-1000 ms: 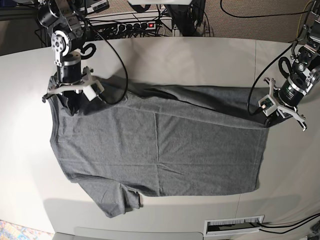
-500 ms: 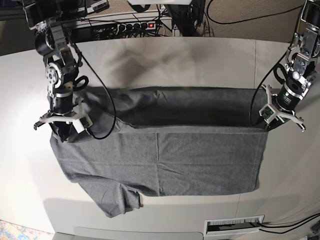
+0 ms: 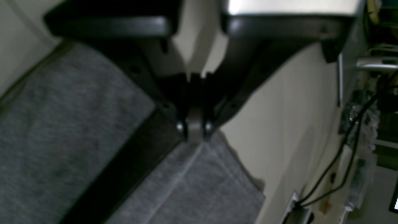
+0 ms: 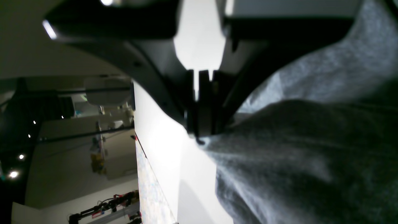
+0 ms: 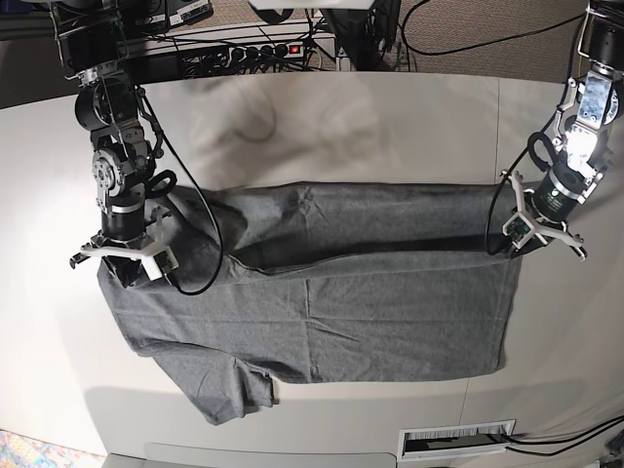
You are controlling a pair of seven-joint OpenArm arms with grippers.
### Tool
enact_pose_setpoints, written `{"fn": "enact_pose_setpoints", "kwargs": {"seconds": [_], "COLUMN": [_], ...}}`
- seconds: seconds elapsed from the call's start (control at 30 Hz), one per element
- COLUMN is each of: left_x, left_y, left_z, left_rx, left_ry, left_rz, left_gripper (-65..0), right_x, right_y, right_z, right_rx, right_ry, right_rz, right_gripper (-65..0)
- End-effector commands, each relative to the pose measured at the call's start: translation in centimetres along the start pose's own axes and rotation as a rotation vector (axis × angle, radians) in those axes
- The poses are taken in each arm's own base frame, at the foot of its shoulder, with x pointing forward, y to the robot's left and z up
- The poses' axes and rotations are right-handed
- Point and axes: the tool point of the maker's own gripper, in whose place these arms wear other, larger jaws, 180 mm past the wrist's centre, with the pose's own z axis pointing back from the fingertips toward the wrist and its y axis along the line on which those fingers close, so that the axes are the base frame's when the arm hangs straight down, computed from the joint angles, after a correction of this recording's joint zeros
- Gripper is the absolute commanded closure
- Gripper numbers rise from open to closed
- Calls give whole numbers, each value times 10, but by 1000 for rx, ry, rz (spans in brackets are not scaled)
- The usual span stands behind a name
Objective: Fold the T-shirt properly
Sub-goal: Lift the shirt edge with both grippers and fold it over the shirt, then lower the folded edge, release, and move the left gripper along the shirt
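Note:
The unfolded front side of the T-shirt lies far from my arms, so my left gripper should move onto the folded part (image 5: 502, 192) nearer my base and help pull the T-shirt back first.
The heather-grey T-shirt (image 5: 390, 312) lies spread on the pale table (image 5: 390, 127), with one short sleeve (image 5: 229, 390) at the front left. Its far edge is lifted and hangs as a fold (image 5: 351, 219) between my two grippers. My right gripper (image 5: 125, 273), on the base view's left, is shut on the shirt's left corner; the right wrist view shows the jaws (image 4: 199, 133) pinching grey fabric (image 4: 311, 161). My left gripper (image 5: 517, 246) is shut on the right corner; the left wrist view shows it (image 3: 194, 132) clamped on the cloth (image 3: 62, 130).
A power strip and cables (image 5: 263, 49) lie behind the table's far edge. A slotted vent (image 5: 456, 441) sits at the front edge. Black cables hang from both arms, one looping over the shirt (image 5: 200, 244) near my right gripper.
My right gripper has moved toward the table's front, carrying its end of the shirt's far edge with it, while my left gripper has barely moved. The right gripper travelled farthest. The fold now lies further over the shirt's body.

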Motion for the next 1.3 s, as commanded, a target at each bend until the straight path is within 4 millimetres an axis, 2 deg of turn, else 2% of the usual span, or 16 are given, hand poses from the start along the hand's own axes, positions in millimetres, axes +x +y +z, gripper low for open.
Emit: {"fn": "enact_pose_setpoints", "kwargs": {"seconds": [0.0, 0.1, 0.13, 0.17, 0.27, 0.43, 0.47, 0.57, 0.63, 0.73, 0.87, 1.03, 1.27], "left_x": [10, 10, 10, 10, 10, 16, 17, 19, 18, 17, 2, -32, -59], "left_y": [20, 21, 21, 21, 15, -11, -16, -25, -26, -27, -29, -33, -47], "left_z": [1, 1, 1, 1, 1, 3, 4, 6, 6, 6, 5, 6, 18], "left_rx": [43, 45, 44, 43, 7, -137, -167, -218, -221, -227, -231, -238, -347], "left_ry": [-33, -33, -31, -30, -30, -61, -68, -72, -71, -66, -15, 67, 185], "left_rz": [-22, -24, -24, -23, -24, 55, 68, 70, 68, 69, 78, 112, 93], "left_gripper": [0, -155, -185, -190, -190, -164, -134, -5, 0, 0, 0, 0, 0], "right_x": [4, -3, -3, -4, -7, -22, -26, -36, -37, -33, -39, -51, -79], "right_y": [-21, -23, -25, -27, -29, -27, -23, 10, 32, 48, 62, 85, 109], "right_z": [-3, -3, -3, -3, -2, -1, -1, 2, 6, 10, 17, 31, 54], "right_rx": [-60, -71, -81, -92, -104, -94, -66, 112, 235, 325, 413, 527, 592], "right_ry": [-10, 24, 28, 32, 52, 132, 153, 210, 218, 205, 239, 291, 375], "right_rz": [7, 23, 38, 53, 70, 56, 53, 18, -11, -42, -38, -44, -4], "right_gripper": [0, -140, -171, -181, -181, -179, -159, -18, 0, 0, 0, 0, 0]}}
